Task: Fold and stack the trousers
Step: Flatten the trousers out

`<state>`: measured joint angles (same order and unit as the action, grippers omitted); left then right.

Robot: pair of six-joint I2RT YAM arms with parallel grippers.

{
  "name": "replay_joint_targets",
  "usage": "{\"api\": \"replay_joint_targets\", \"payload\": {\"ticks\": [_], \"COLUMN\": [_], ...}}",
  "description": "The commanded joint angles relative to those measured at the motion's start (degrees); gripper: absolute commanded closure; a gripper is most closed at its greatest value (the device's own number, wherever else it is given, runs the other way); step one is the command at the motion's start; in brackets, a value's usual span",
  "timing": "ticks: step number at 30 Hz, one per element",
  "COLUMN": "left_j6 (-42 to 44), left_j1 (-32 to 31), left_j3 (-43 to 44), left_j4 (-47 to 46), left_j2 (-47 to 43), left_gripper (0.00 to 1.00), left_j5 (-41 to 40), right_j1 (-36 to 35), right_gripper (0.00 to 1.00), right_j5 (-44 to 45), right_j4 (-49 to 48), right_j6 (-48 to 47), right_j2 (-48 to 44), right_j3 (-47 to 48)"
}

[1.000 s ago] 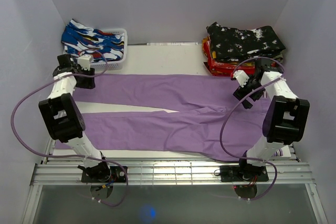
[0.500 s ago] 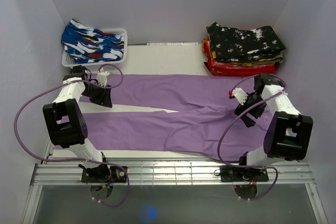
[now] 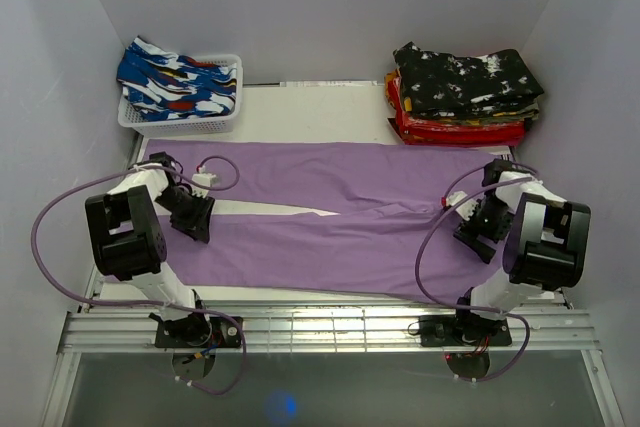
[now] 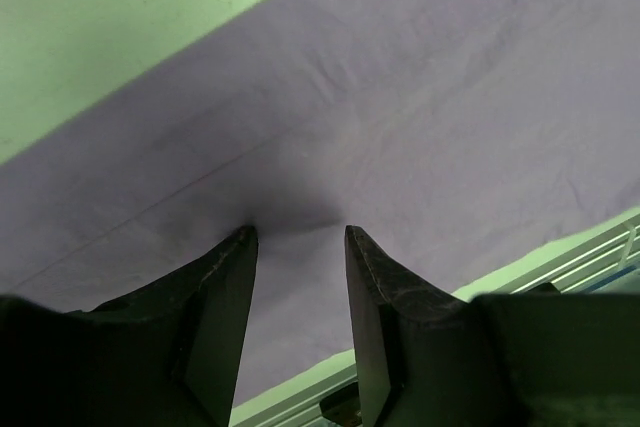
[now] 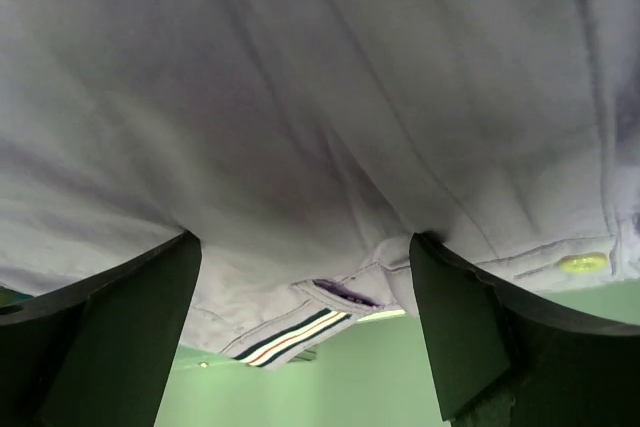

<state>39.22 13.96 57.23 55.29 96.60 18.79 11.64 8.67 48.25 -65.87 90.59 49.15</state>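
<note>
Next, I close my right gripper at the purple trousers' far waist corner (image 3: 493,154), beside the folded garment stack.
The purple trousers (image 3: 340,227) lie spread flat across the table, legs to the left and waist to the right. My left gripper (image 3: 190,215) is low over the near leg's end. In the left wrist view the left gripper (image 4: 298,232) is open, with its tips resting on the purple cloth (image 4: 400,97). My right gripper (image 3: 478,230) is over the waist. In the right wrist view the right gripper (image 5: 305,242) is wide open, its tips against the cloth. The striped inner waistband (image 5: 295,335) and a pale button (image 5: 583,263) show there.
A stack of folded garments (image 3: 465,92), black patterned over red, sits at the back right. A white basket (image 3: 200,125) with a blue patterned garment (image 3: 175,82) stands at the back left. Walls close in both sides. Purple cables loop beside each arm.
Both grippers have moved from the trousers' far edge toward the near side and come down onto the cloth. The left went to the near leg, the right to the waist.
</note>
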Motion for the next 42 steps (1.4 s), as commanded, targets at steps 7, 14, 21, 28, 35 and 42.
{"api": "replay_joint_targets", "payload": {"ticks": [7,14,21,28,35,42], "left_j6": [-4.7,-1.3,1.9,0.9,-0.3,-11.1], "left_j1": [1.1,1.1,1.9,2.0,2.1,0.0], "left_j3": [10.5,13.6,4.0,-4.1,2.8,24.8], "left_j4": [-8.7,0.3,-1.1,-5.4,-3.1,-8.6], "left_j2": [7.7,1.9,-5.8,-6.7,-7.1,5.1], "left_gripper": [0.47,0.44,0.42,0.44,0.45,0.45], "left_j5": [-3.9,6.4,2.6,0.9,4.9,9.1], "right_j1": [4.7,4.8,5.1,5.1,5.1,4.7], "right_gripper": [0.07,0.02,0.04,0.07,0.27,0.28], "right_j5": [5.5,-6.5,-7.4,-3.0,-11.1,-23.3], "right_j4": [-14.1,0.2,2.8,-8.4,-2.4,1.3], "right_j6": [-6.5,-6.5,-9.4,-9.3,-8.6,-1.2], "right_j2": [5.8,-3.4,-11.3,-8.5,-5.8,3.6], "right_j3": [9.6,14.5,3.0,-6.9,5.7,31.3]}}
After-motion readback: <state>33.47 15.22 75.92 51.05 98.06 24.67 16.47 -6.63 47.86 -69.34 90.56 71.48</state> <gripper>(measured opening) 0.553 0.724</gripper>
